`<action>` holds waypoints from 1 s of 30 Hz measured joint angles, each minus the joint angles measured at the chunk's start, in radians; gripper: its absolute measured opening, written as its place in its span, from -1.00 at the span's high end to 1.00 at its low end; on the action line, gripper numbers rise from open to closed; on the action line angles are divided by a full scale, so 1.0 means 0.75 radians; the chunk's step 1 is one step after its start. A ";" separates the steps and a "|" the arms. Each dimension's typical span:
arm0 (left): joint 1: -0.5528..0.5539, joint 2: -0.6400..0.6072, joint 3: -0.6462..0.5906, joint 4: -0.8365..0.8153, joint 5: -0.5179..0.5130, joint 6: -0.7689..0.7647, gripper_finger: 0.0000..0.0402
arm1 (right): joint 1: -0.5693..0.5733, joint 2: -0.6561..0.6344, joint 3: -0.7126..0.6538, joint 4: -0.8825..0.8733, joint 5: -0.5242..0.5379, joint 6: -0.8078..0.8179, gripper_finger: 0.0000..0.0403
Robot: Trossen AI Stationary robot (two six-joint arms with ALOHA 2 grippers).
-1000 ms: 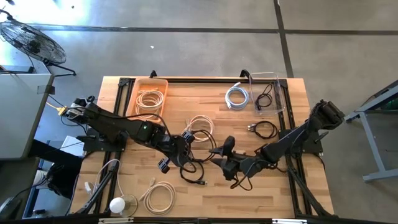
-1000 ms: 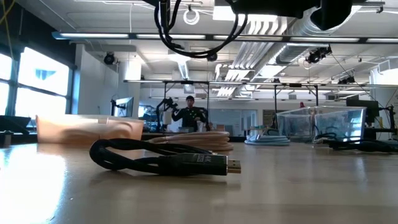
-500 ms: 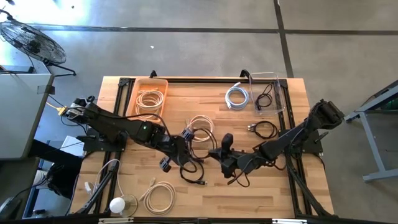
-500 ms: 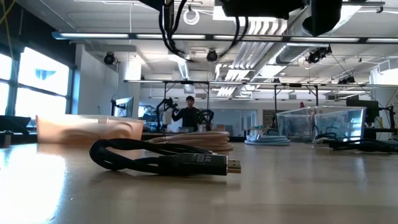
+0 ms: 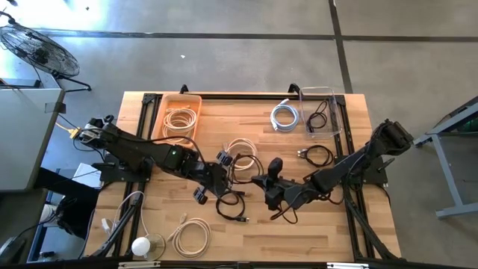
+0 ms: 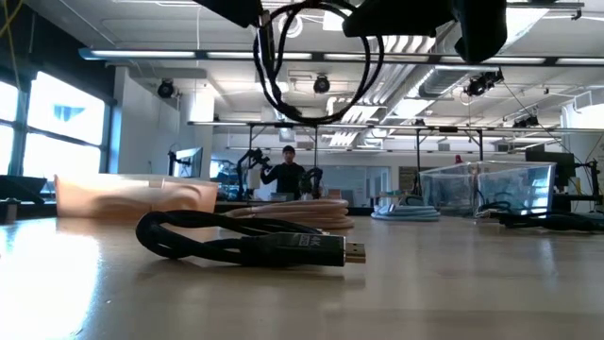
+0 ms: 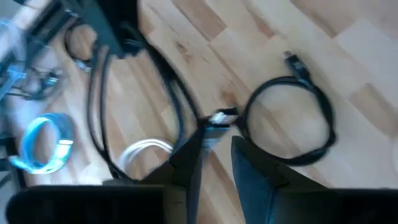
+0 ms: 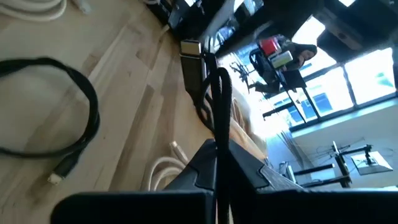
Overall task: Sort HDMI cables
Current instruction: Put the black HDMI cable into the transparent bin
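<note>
My right gripper is going to release the thin black HDMI cable in the clear bin (image 5: 319, 115), over the black cable that is lying there.
A thin black HDMI cable (image 8: 219, 106) hangs in a loop above the table's middle, between my two grippers. My right gripper (image 5: 263, 183) is shut on it. My left gripper (image 5: 226, 159) stands beside it with its fingers apart, and the cable's plug (image 7: 217, 118) lies at the tip of one finger. Under them a second black coil (image 5: 233, 208) lies flat on the wood. A cream coil (image 5: 240, 149) lies just beyond my left gripper. My left gripper has the hanging cable's plug end (image 7: 217, 118) at one fingertip (image 7: 198, 140); whether it touches the plug, I cannot tell. My right gripper pinches the black cable's cord (image 8: 217, 138) between its two fingers, a short way from a plug (image 8: 191, 50). The cord runs on past the fingertips along the fingers. The cable is lifted clear of the table and sags in a slack loop.
An orange tray (image 5: 166, 104) with cream coils stands at the far left. A clear bin (image 5: 336, 112) with a black cable stands at the far right, a light blue coil (image 5: 284, 116) beside it. Another black coil (image 5: 317, 155) lies right of centre, a cream one (image 5: 193, 235) near the front edge.
My right gripper has moved toward my left gripper and a little toward the far edge. The hanging black cable has been drawn up into a rounder loop between the two grippers. The coil on the table has stayed where it was.
</note>
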 joint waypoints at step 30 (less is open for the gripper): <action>0.000 0.001 0.000 -0.073 -0.239 -0.062 0.13 | -0.222 -0.533 -0.003 -0.155 1.028 0.205 0.98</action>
